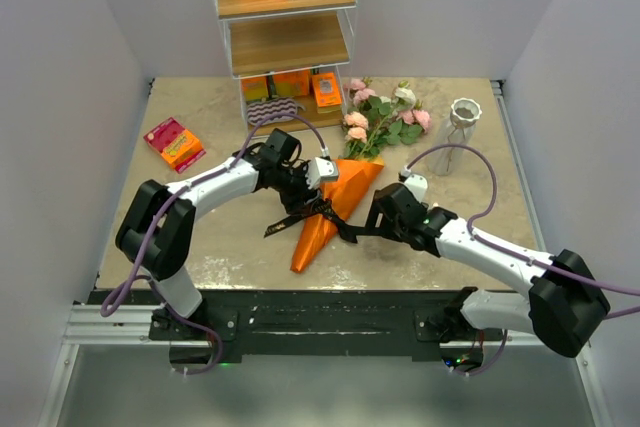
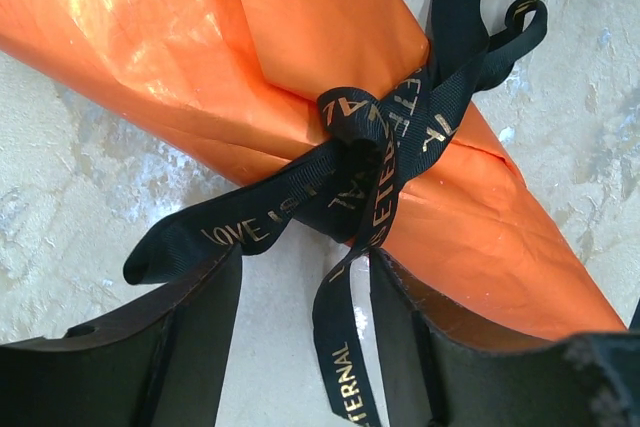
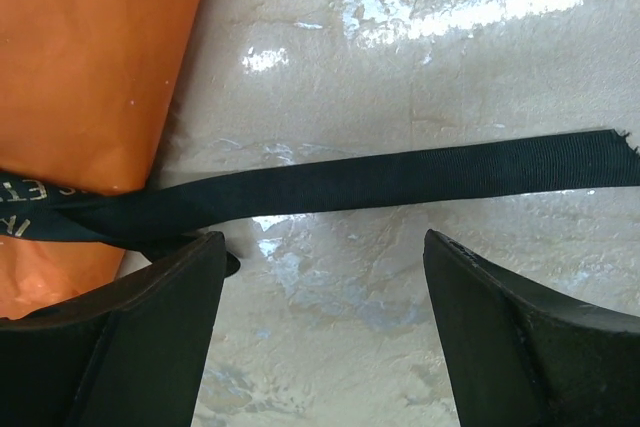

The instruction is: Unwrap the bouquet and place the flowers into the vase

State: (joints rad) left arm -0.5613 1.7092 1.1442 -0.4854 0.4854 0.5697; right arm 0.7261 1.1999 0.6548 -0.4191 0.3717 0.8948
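Observation:
Next, my left gripper grabs the ribbon tail close to the knot (image 2: 376,227) and pulls it clear of the cone, since the tail hangs slack below the tied knot.
The bouquet (image 1: 335,202) lies on the table, an orange paper cone tied with a black ribbon (image 2: 375,147). The flowers (image 1: 385,117) stick out of its far end in pink, cream and green. The vase (image 1: 460,132) stands upright at the back right. My left gripper (image 1: 318,195) hangs over the knot; in the left wrist view its jaws (image 2: 305,267) stand apart with a ribbon tail (image 2: 345,347) hanging between them. My right gripper (image 1: 378,215) sits just right of the cone, open (image 3: 325,242), with another ribbon tail (image 3: 400,177) lying flat just beyond its fingertips.
A white-framed shelf rack (image 1: 285,42) with wooden boards and coloured boxes stands at the back centre, close to the left of the flowers. A pink and orange box (image 1: 175,144) lies at the left. White walls close in both sides of the table.

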